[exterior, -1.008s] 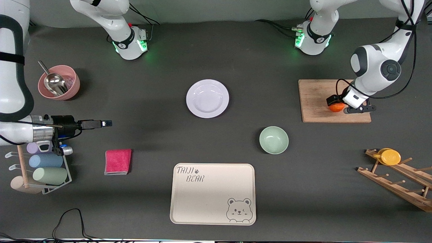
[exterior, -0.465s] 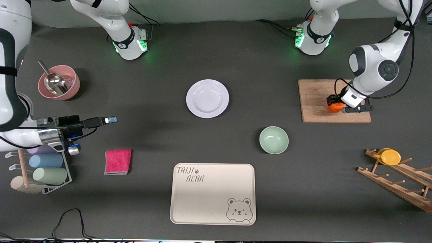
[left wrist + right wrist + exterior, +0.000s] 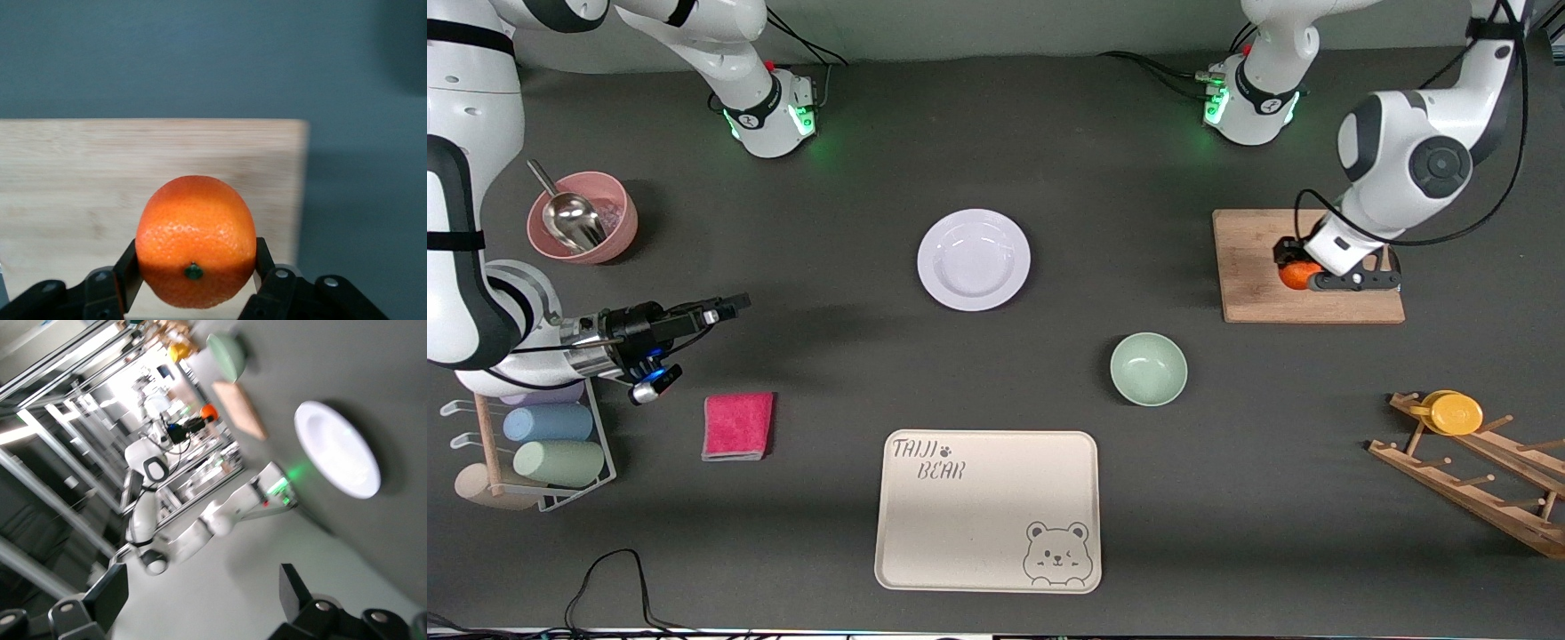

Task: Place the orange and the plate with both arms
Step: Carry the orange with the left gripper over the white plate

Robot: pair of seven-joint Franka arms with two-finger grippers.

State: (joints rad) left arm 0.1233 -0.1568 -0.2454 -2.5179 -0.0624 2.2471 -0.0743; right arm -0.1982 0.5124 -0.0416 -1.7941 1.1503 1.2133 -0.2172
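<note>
Next, my left gripper lets go of the orange in the hollow of the white plate (image 3: pixel 977 251) at the middle of the table.
The orange (image 3: pixel 1294 276) (image 3: pixel 195 233) is pinched between the black fingers of my left gripper (image 3: pixel 1303 271) (image 3: pixel 195 267), which is shut on it just over the wooden cutting board (image 3: pixel 1254 267) (image 3: pixel 100 167). The white plate (image 3: pixel 974 260) (image 3: pixel 337 450) lies flat at the table's middle with nothing on it. My right gripper (image 3: pixel 725 308) (image 3: pixel 200 593) hangs open and holds nothing. It is over bare table at the right arm's end and points toward the plate. In the right wrist view the orange (image 3: pixel 209 411) shows small in the distance.
A pale green bowl (image 3: pixel 1148 369) and a cream bear tray (image 3: pixel 987 511) sit nearer the camera than the plate. A pink cloth (image 3: pixel 737 426), a pink bowl with a scoop (image 3: pixel 583 218) and a cup rack (image 3: pixel 534 444) stand at the right arm's end. A wooden rack with a yellow cup (image 3: pixel 1458 413) is at the left arm's end.
My left gripper has shut on the orange and shifted it a little toward the table's middle. My right gripper has tilted and moved a little toward the plate.
</note>
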